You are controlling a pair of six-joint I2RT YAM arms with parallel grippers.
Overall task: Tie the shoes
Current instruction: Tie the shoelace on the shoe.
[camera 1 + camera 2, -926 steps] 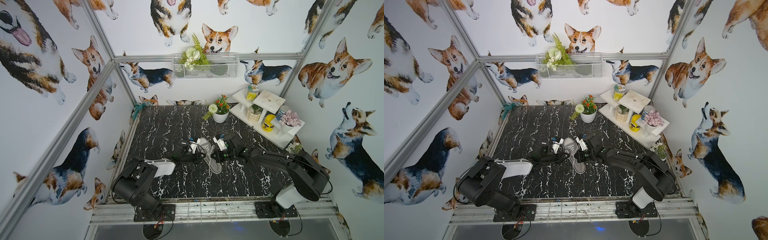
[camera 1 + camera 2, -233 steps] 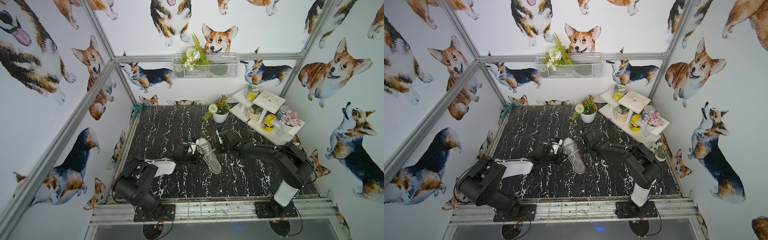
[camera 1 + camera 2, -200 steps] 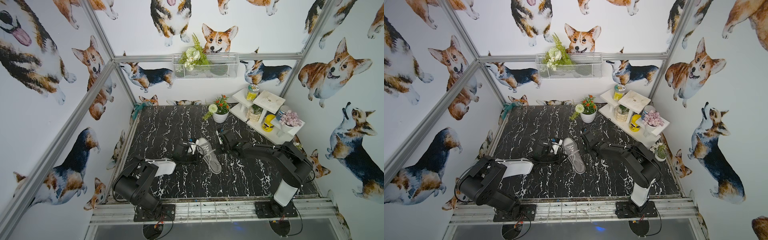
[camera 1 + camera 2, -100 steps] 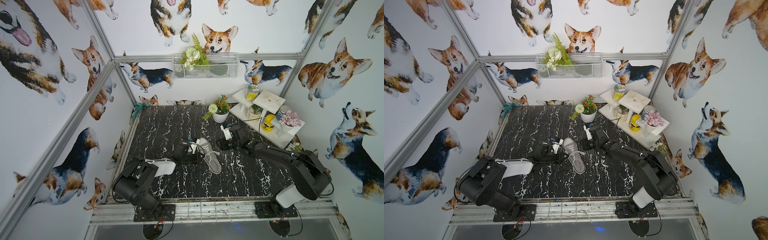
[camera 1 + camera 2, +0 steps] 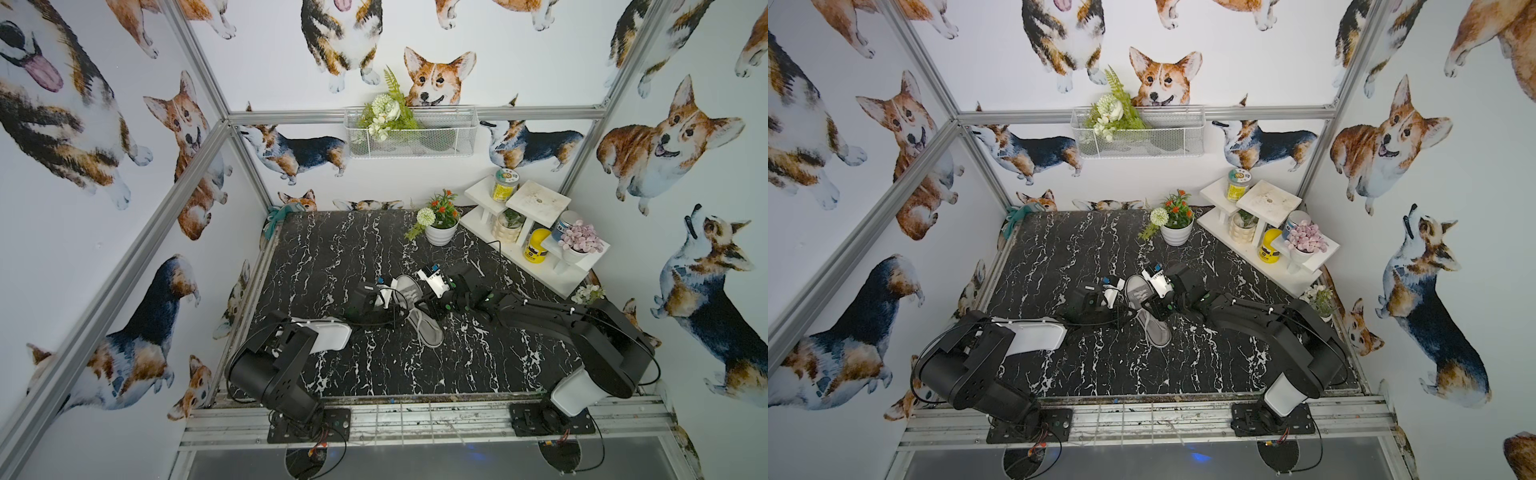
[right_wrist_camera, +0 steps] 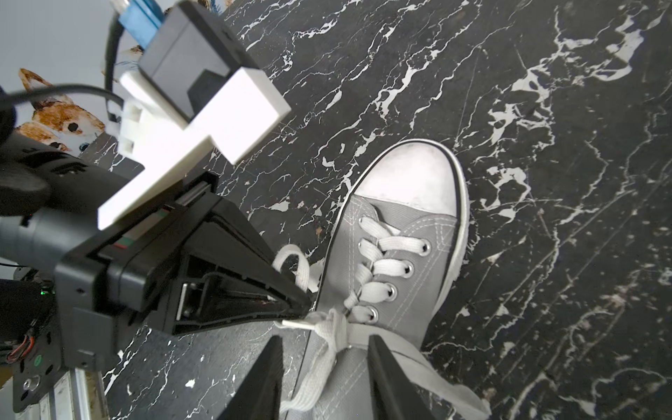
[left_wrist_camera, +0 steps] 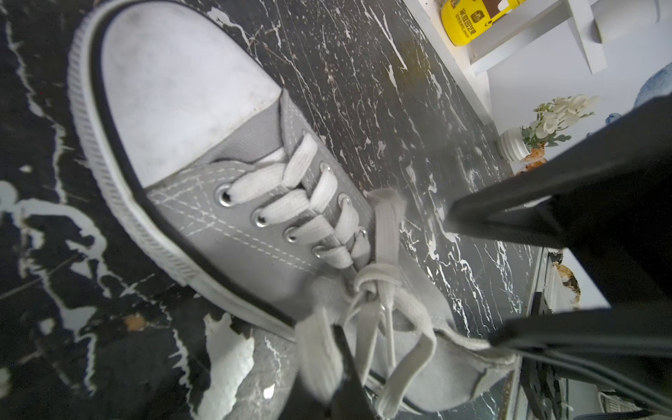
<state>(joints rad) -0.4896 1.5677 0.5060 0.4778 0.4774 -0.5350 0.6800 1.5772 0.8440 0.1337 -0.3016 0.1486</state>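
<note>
The free lace loop (image 6: 470, 402) pokes out past my right gripper's fingers over the shoe's collar, but it's too early to back away: next my right gripper should move farther in over the shoe, toward my left gripper.
A grey sneaker (image 5: 419, 309) (image 5: 1150, 311) with a white toe cap lies mid-table, toe toward the back wall. Its white laces (image 7: 312, 203) end in a knot (image 7: 371, 282) at the top eyelets, with loops and ends trailing off it. My left gripper (image 5: 397, 305) (image 6: 303, 309) reaches in from the shoe's left side, its jaws together at the tip on a lace loop (image 6: 291, 260). My right gripper (image 6: 325, 367) (image 5: 417, 301) hovers over the lace knot. It is open, and a loose lace end (image 6: 322, 351) lies between its fingers (image 6: 271, 374), not pinched.
A white flower pot (image 5: 438, 235) stands at the back. A white stepped shelf (image 5: 536, 199) with jars and a yellow tub (image 5: 535, 251) fills the back right corner, and a small plant (image 5: 587, 294) sits at the right edge. A wire basket (image 5: 411, 139) hangs on the back wall.
A second ago the right gripper was shut and close by the shoe's right side. It has since opened and come back over the laces. The left arm has stayed at the shoe.
</note>
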